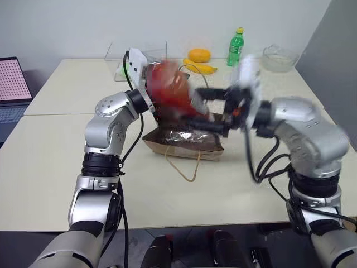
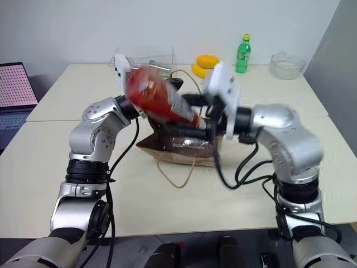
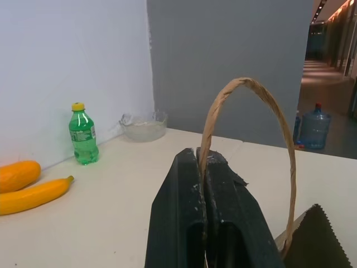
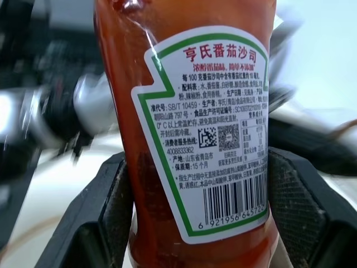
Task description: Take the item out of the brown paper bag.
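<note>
Next, my right gripper releases the red sauce bottle next to the paper bag, on bare table straight before the glass bowl (image 1: pixel 271 132).
The item (image 4: pixel 195 111) is a glossy red sauce bottle with a white, green-edged label. My right gripper (image 4: pixel 201 223) is shut on it, one black finger (image 4: pixel 103 212) on each side. The item (image 1: pixel 167 92) hangs blurred above the brown paper bag (image 1: pixel 184 142), which stands open on the table's middle. My left gripper (image 3: pixel 202 159) is shut on one tan loop handle (image 3: pixel 251 86) of the bag, holding it up behind the item. The other handle (image 1: pixel 187 164) sticks out above the table in front of the bag.
At the back of the table lie a banana (image 1: pixel 202 68) and an orange fruit (image 1: pixel 199 54), with a green bottle (image 1: pixel 236 47), a glass bowl (image 1: pixel 279 56) and a clear box (image 1: pixel 136 53). A laptop (image 1: pixel 11 84) sits at the far left.
</note>
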Controlling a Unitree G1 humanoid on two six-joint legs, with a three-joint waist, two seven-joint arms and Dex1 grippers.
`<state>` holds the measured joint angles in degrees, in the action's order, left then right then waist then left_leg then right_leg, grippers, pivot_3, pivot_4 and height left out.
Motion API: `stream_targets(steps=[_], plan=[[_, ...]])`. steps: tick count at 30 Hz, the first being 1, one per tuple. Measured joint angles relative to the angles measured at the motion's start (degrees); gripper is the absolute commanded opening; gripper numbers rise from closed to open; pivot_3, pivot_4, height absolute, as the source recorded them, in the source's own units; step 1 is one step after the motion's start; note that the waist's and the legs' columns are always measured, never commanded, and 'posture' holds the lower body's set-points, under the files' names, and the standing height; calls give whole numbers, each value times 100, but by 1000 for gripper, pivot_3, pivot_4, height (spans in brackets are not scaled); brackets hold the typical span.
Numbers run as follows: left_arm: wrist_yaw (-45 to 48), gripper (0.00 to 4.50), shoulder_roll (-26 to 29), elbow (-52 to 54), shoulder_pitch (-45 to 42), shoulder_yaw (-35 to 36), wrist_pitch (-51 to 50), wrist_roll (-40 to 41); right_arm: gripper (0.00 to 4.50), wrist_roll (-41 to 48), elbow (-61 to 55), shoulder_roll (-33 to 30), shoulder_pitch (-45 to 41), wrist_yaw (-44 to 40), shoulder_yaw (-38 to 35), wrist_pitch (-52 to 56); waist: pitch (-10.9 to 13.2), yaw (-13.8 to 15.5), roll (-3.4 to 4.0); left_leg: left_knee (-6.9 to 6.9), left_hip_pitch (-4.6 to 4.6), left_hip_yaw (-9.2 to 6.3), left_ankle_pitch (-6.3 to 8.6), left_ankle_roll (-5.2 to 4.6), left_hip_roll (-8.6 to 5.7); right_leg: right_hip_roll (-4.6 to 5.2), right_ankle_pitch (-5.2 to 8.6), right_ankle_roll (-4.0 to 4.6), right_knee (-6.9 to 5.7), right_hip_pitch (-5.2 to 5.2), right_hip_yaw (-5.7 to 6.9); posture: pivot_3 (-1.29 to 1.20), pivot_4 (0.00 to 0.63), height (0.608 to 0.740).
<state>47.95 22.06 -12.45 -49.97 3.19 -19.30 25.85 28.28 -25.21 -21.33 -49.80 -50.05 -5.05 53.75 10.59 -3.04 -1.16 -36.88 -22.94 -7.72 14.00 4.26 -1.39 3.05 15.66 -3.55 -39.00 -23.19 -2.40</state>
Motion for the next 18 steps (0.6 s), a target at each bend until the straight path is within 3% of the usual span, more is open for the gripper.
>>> stream_targets(steps=[3, 7, 11, 18], plan=[[-1, 0, -12, -22, 0, 0, -4, 0, 3021, 318, -25, -361, -79, 330, -581, 186, 0, 4, 0, 2, -2, 2, 1, -1, -2, 1, 0, 0, 2, -1, 0, 0, 150, 740], [1, 0, -4, -65, -2, 10, -5, -3, 3020, -215, 150, -1744, 422, 379, -648, -378, 1, 55, 0, 2, -4, 8, 2, -3, -5, 3, 1, -2, 7, 1, -1, 0, 150, 740], [5, 0, -6, -96, 0, 11, -4, -22, 3019, -1533, 1289, -2791, 1363, 434, 28, -1657, 2, 63, -3, -2, -2, 19, 1, -3, -5, 3, 1, -3, 5, 2, -10, 0, 150, 740], [38, 0, -104, -136, -17, -46, 6, -44, 3019, -3490, 3499, -3013, 1626, 1017, 1379, -3801, 6, -58, 3, 1, 2, 27, 0, -1, 1, 0, 1, -2, 0, -4, -15, 0, 150, 740]])
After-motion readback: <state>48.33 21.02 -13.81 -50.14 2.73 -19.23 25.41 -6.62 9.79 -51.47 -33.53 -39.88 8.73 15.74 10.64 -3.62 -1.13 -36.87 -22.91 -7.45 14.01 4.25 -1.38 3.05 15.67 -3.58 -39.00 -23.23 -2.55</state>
